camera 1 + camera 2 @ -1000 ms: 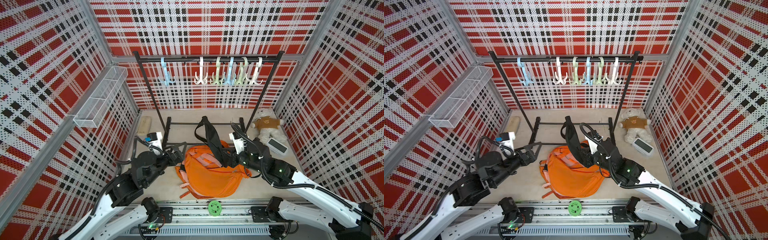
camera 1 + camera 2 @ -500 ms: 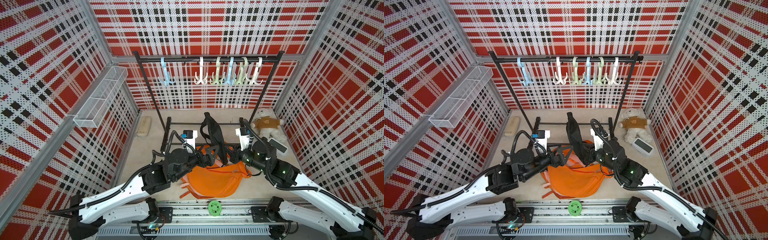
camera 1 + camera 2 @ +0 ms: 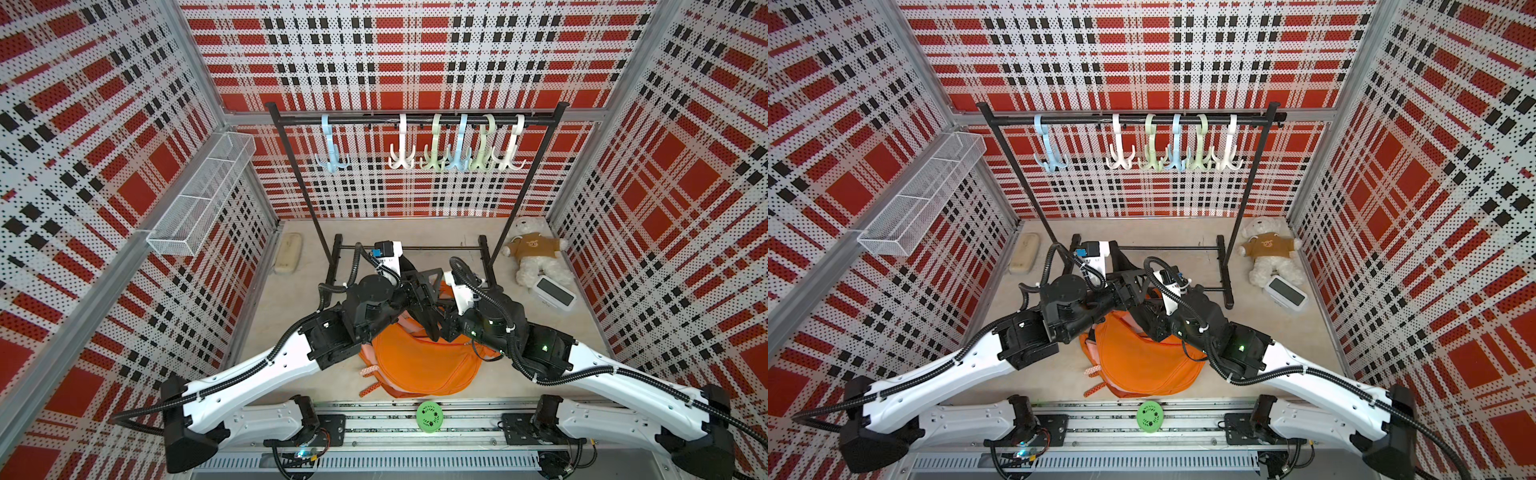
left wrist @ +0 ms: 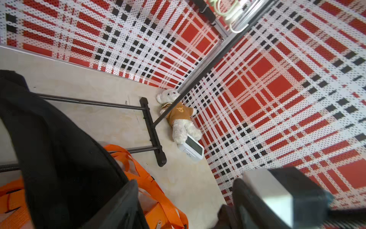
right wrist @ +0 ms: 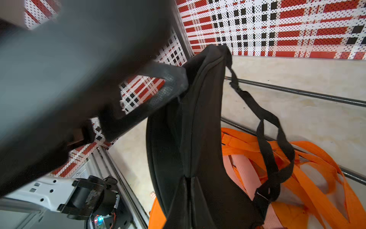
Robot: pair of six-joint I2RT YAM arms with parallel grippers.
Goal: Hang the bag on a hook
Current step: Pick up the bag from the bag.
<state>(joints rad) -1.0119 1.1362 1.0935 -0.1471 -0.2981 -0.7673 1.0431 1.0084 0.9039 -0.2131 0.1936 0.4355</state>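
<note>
The black bag stands outside the fingers of my left gripper, against one finger, so my left gripper needs to back away and take the bag's edge (image 5: pixel 153 150) facing it.
The orange bag (image 3: pixel 419 365) (image 3: pixel 1142 365) lies on the floor in front of the rack. Its black padded strap (image 5: pixel 198 119) (image 4: pixel 59 148) stands up from it, and my right gripper (image 5: pixel 190 184) (image 3: pixel 440 328) is shut on the strap's lower part. My left gripper (image 4: pixel 184 183) (image 3: pixel 424 286) is open at the strap's upper end. One of its fingers (image 5: pixel 168 85) rests against the strap's side, and between its jaws show only orange webbing and floor. Several pastel hooks (image 3: pixel 401 156) (image 3: pixel 1121 156) hang from the black rail (image 3: pixel 374 120), all bare.
A teddy bear (image 3: pixel 534 253) and a white clock (image 3: pixel 555 291) lie at the back right. The rack's foot (image 4: pixel 154 134) and low bars (image 5: pixel 297 93) run just behind the bag. A mesh basket (image 3: pixel 203 195) hangs on the left wall. A green disc (image 3: pixel 430 415) sits at the front edge.
My left arm has swung in from the left side to the raised black strap, and its jaws have narrowed a little. The right gripper has kept its hold on the strap, shifting slightly.
</note>
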